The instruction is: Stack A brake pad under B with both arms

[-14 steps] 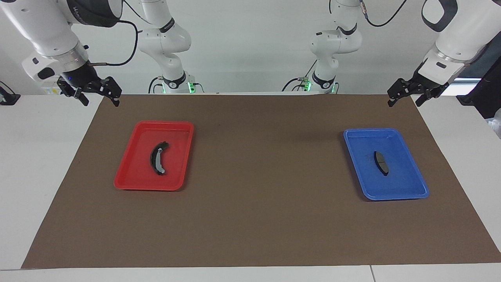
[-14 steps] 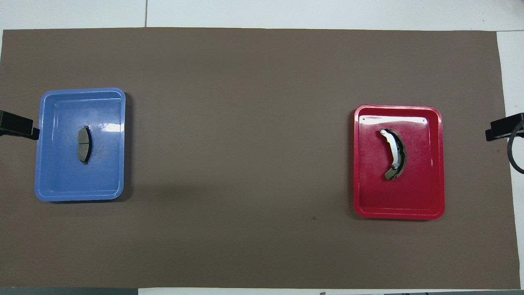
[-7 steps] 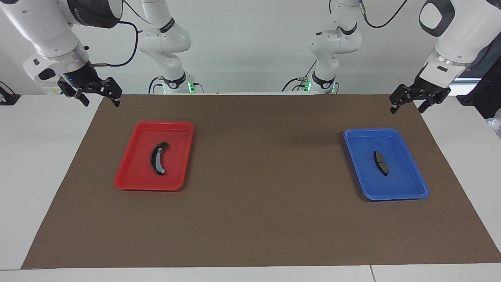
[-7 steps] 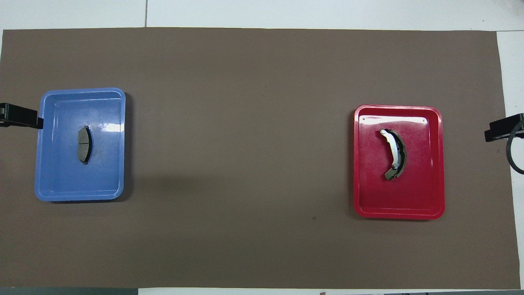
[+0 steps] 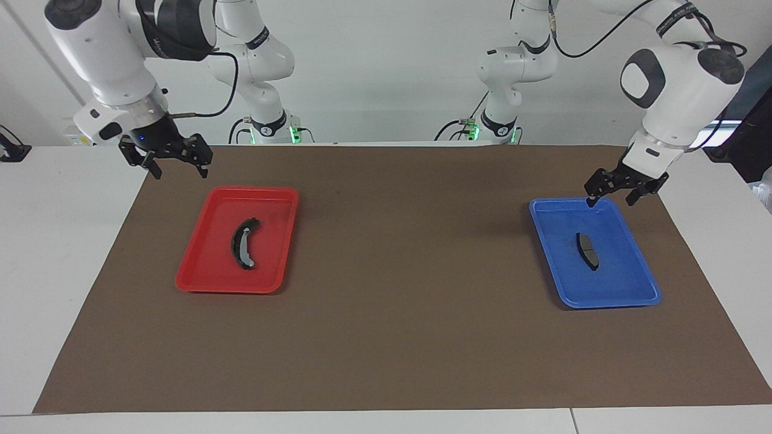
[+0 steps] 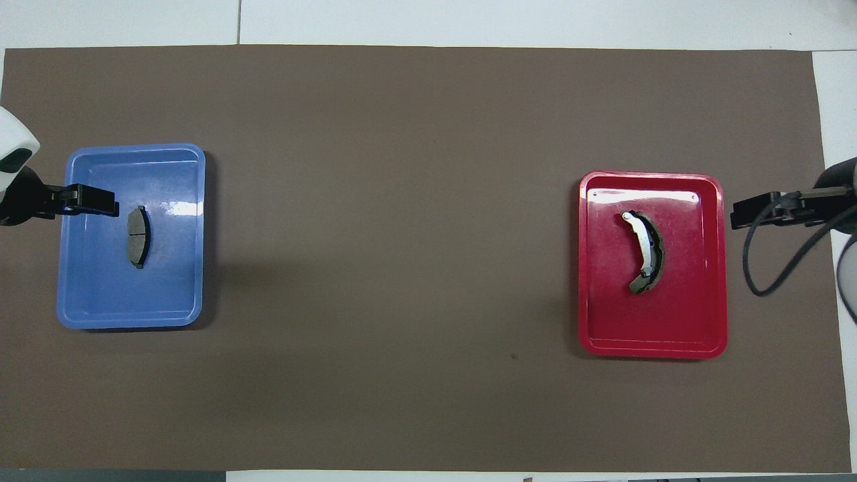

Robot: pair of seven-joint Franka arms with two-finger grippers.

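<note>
I need to close my right gripper on the middle of the curved B pad [image 6: 652,250] that sits in the red tray, between the two ends of the pad.
The short dark grey A brake pad [image 5: 587,251] lies in the blue tray [image 5: 609,301] toward the left arm's end; it also shows in the overhead view [image 6: 138,236]. The long curved B pad [image 5: 243,243] with a light grey strip lies in the red tray [image 5: 229,288] toward the right arm's end, also in the overhead view [image 6: 645,251]. My left gripper [image 5: 610,196] is open and empty, raised over the blue tray's left rim in the overhead view. My right gripper [image 5: 175,163] is open and empty, raised over the mat beside the red tray [image 6: 750,213].
A brown mat [image 5: 398,313] covers most of the white table. The blue tray [image 6: 127,321] and the red tray [image 6: 653,349] sit far apart on it, with bare mat between them. A black cable [image 6: 770,268] hangs from the right arm.
Both grippers have moved in from the table's ends toward their trays. The left one has come down over the blue tray's rim. The pads have not moved.
</note>
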